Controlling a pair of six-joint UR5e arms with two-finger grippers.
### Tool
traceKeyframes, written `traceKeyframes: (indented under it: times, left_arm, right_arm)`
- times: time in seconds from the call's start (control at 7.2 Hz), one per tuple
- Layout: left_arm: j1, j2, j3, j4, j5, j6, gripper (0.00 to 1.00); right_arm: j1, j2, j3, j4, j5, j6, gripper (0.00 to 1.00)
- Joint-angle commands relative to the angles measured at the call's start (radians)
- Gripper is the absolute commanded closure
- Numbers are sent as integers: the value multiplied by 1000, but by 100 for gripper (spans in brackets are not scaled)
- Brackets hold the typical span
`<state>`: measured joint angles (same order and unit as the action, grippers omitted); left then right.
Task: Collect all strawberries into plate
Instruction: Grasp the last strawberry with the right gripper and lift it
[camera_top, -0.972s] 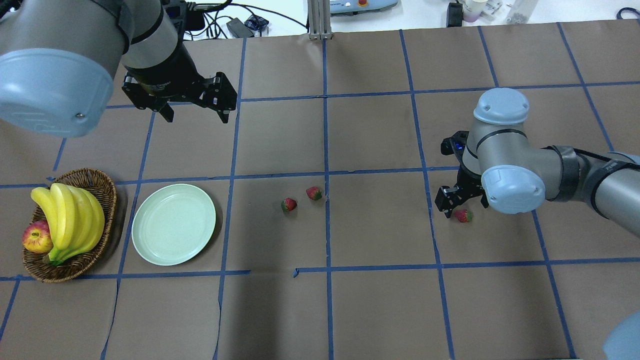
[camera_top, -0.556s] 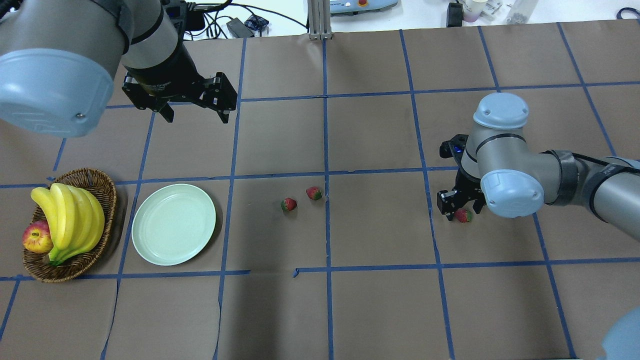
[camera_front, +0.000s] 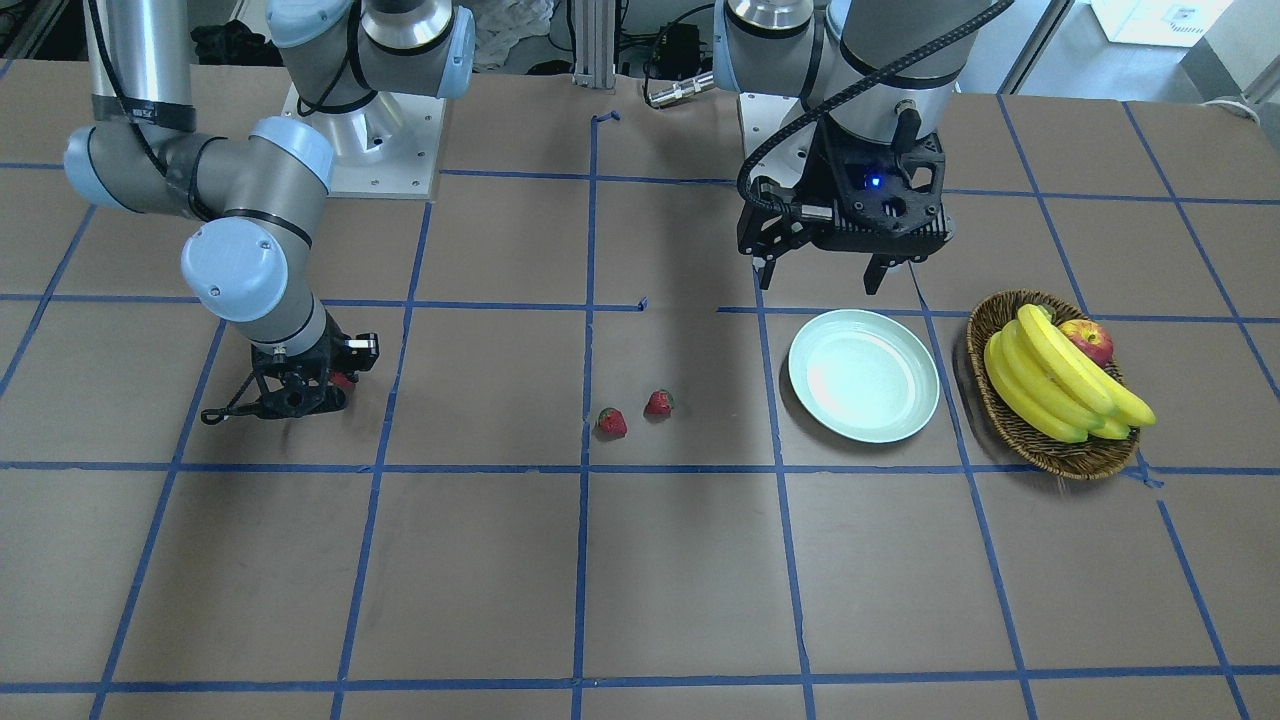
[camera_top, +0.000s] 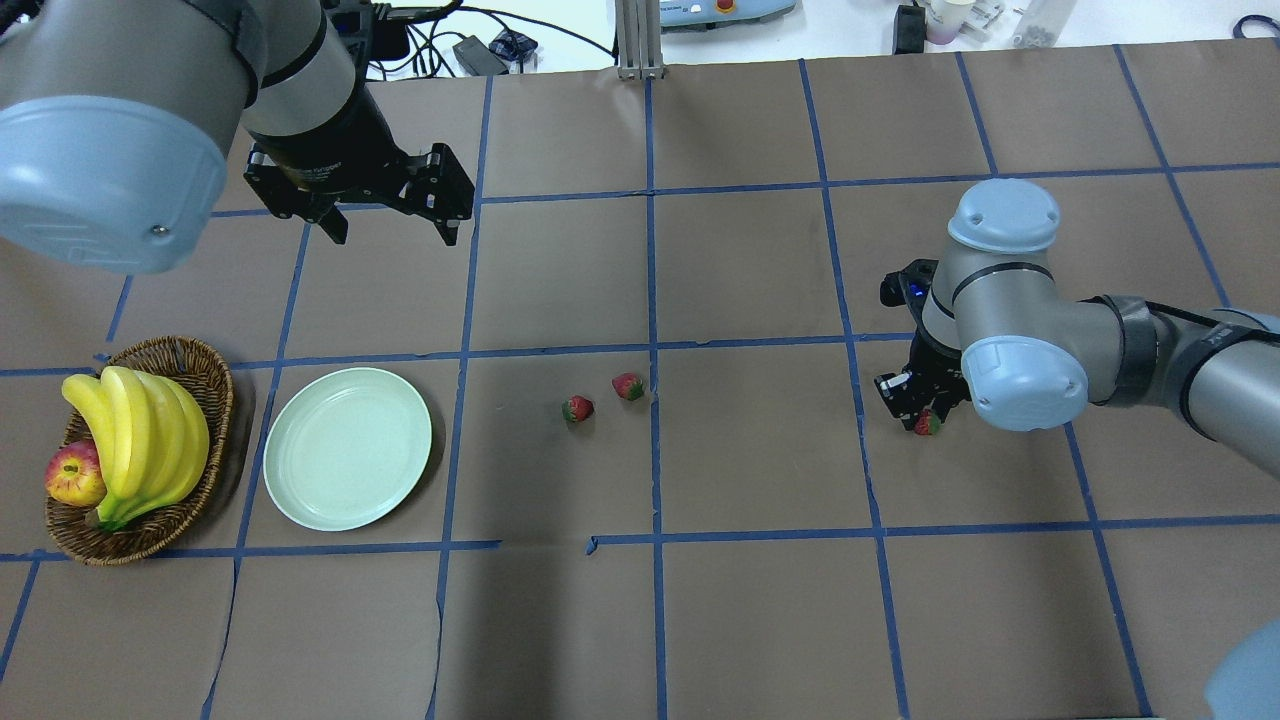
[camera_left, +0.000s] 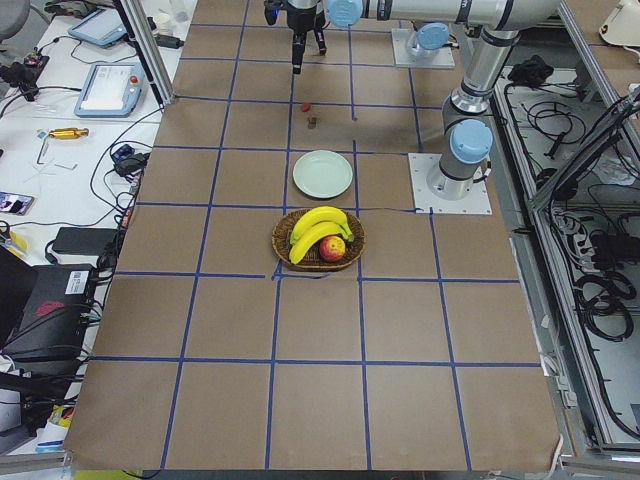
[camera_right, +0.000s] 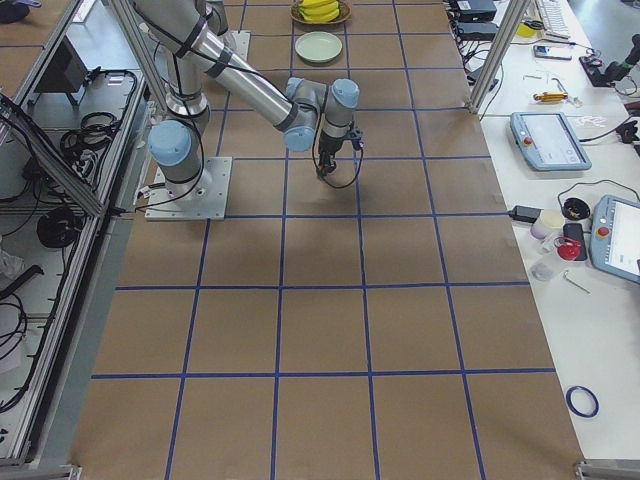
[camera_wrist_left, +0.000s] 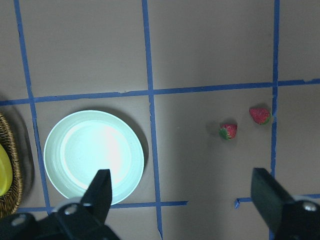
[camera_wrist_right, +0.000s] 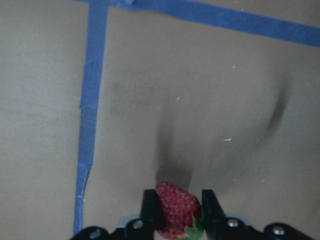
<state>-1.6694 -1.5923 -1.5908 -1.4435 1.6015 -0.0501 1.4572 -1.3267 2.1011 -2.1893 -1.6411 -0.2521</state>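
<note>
My right gripper has a strawberry. It will let go of it on the table (camera_front: 705, 391) between the other strawberries and the mint-green plate. The held strawberry is now pinched above the table.
Two strawberries (camera_top: 578, 408) (camera_top: 628, 386) lie mid-table; they also show in the left wrist view (camera_wrist_left: 228, 131) (camera_wrist_left: 260, 115). The third strawberry (camera_wrist_right: 176, 209) sits pinched between my right gripper's fingers (camera_wrist_right: 149, 207), and its shadow lies on the paper beneath. From overhead, my right gripper (camera_top: 918, 412) half covers this strawberry (camera_top: 928, 424). The mint-green plate (camera_top: 347, 449) is empty at the left. My left gripper (camera_top: 392, 232) hangs open and empty beyond the plate, high above the table.
A wicker basket (camera_top: 215, 370) with bananas (camera_top: 140, 430) and a red apple (camera_top: 73, 473) stands left of the plate. Blue tape lines grid the brown paper. Cables and devices lie past the far table edge.
My right gripper has lowered over the right-hand strawberry and closed its fingers on it. The left arm, the plate and the two middle strawberries have not moved.
</note>
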Motion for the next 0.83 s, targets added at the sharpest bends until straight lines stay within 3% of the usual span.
traceKeyframes:
  times: [0.0, 0.14, 0.28, 0.42, 0.69]
  left_arm:
    - [0, 0, 0, 0, 0, 1, 0]
    - [-1, 0, 0, 0, 0, 1, 0]
    - [0, 0, 0, 0, 0, -1, 0]
    - [0, -2, 2, 0, 0, -1, 0]
    - [0, 0, 3, 2, 0, 1, 0]
  right_arm:
    - [59, 1, -41, -39, 85, 162, 88]
    - [119, 4, -41, -96, 90, 180, 88]
    - [176, 3, -42, -110, 95, 314, 88]
    - [257, 21, -44, -194, 210, 426, 89]
    - [429, 59, -110, -254, 239, 696, 89]
